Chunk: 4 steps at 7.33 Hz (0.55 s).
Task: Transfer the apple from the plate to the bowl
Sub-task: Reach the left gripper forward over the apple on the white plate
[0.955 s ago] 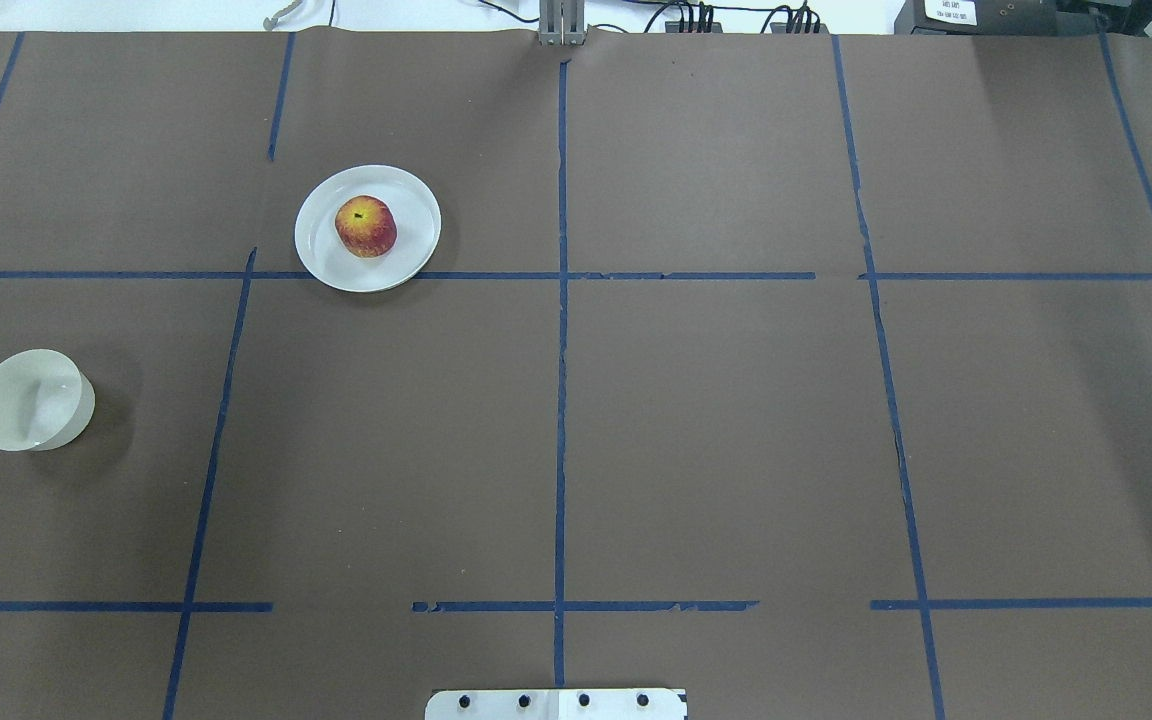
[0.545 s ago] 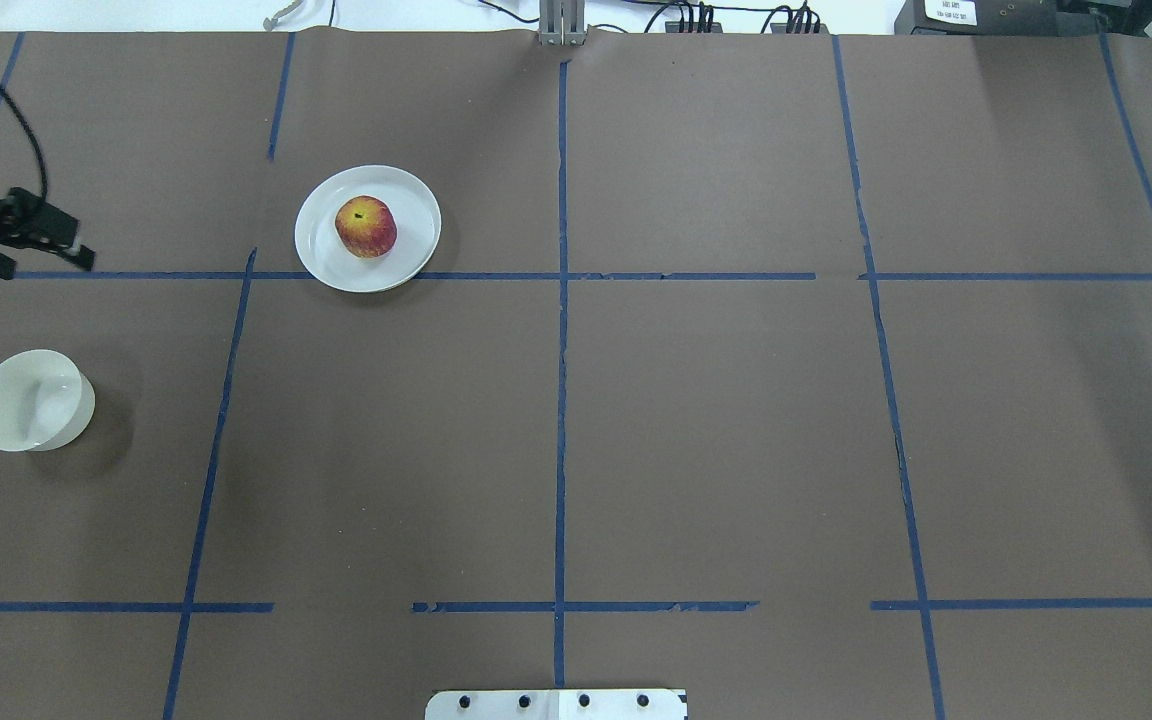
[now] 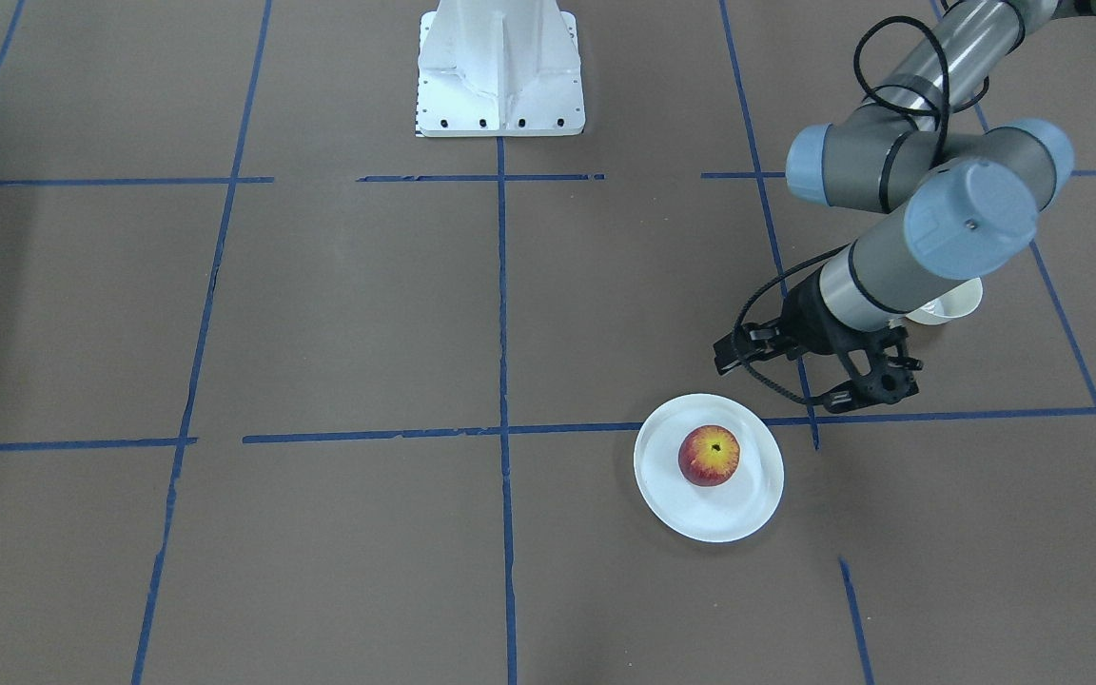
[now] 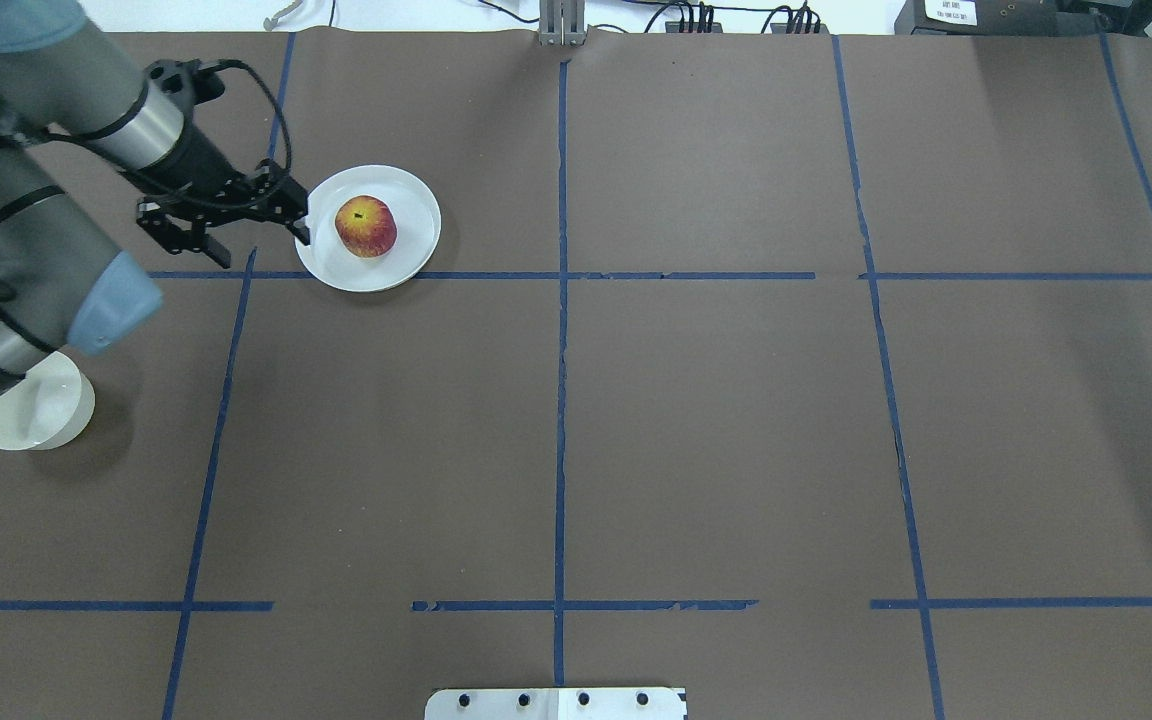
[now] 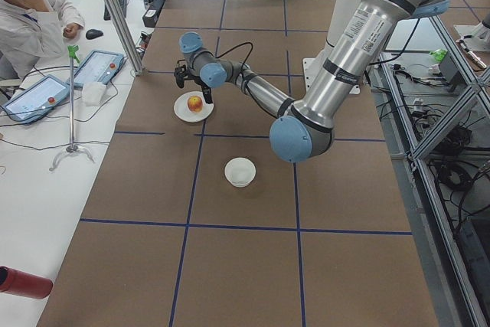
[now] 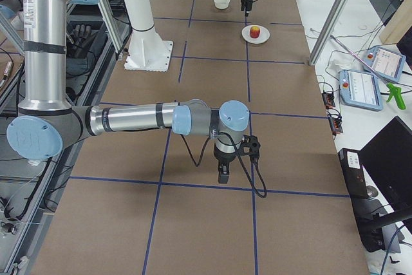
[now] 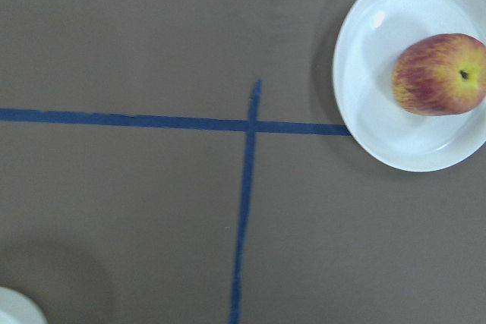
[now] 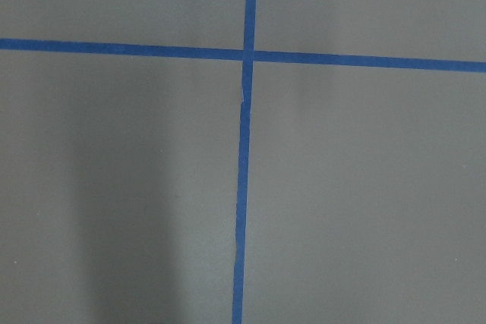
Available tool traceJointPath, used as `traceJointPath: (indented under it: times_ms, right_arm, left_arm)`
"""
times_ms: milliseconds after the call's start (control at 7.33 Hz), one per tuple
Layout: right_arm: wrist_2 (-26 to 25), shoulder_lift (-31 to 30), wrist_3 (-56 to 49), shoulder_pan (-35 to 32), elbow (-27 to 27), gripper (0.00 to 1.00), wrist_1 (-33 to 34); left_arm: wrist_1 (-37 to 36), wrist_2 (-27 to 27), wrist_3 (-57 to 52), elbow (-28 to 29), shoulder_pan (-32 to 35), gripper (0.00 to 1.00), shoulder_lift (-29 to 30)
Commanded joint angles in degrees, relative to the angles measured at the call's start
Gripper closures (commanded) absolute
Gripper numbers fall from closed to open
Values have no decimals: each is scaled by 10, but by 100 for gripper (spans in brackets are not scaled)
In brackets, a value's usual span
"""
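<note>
I will move my left gripper to the white plate and close it around the middle of the apple [image 3: 710,457] [image 7: 440,75].
The red and yellow apple [image 4: 366,226] sits on the white plate [image 4: 406,252] at the table's far left-centre. Both also show in the front view, the apple [image 3: 709,455] on the plate [image 3: 712,518]. My left gripper [image 4: 261,250] hovers open and empty just left of the plate, over a tape crossing, apart from the apple. The left wrist view shows the apple [image 7: 440,73] at upper right. The cream bowl [image 4: 36,412] stands near the left edge, partly under my left arm. My right gripper [image 6: 222,175] shows only in the right side view, open and empty.
Blue tape lines [image 4: 561,400] divide the brown table cover. The robot's white base [image 3: 500,67] stands at the near middle edge. An operator [image 5: 31,13] sits beyond the far edge beside tablets. A pole stand [image 5: 71,105] stands off the table.
My left arm came in from the left edge and moved right to just beside the plate. Its elbow now covers part of the bowl. The apple, plate and bowl have not moved.
</note>
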State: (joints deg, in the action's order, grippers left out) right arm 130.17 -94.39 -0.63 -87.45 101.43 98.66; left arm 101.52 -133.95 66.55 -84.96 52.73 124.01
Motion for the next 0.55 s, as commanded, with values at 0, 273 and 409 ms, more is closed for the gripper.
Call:
traceJointPath:
  times_ms: [0,273,409]
  right_arm:
    - [0,0,0,0,-1,0,0]
    - [0,0,0,0,0,0,0]
    - [0,0,0,0,0,0,0]
  left_arm:
    - [2,51,16,47,-24,0,44]
    - [1,69,9,66,-25,0,54]
    - [2,84,9,67,-25,0,55]
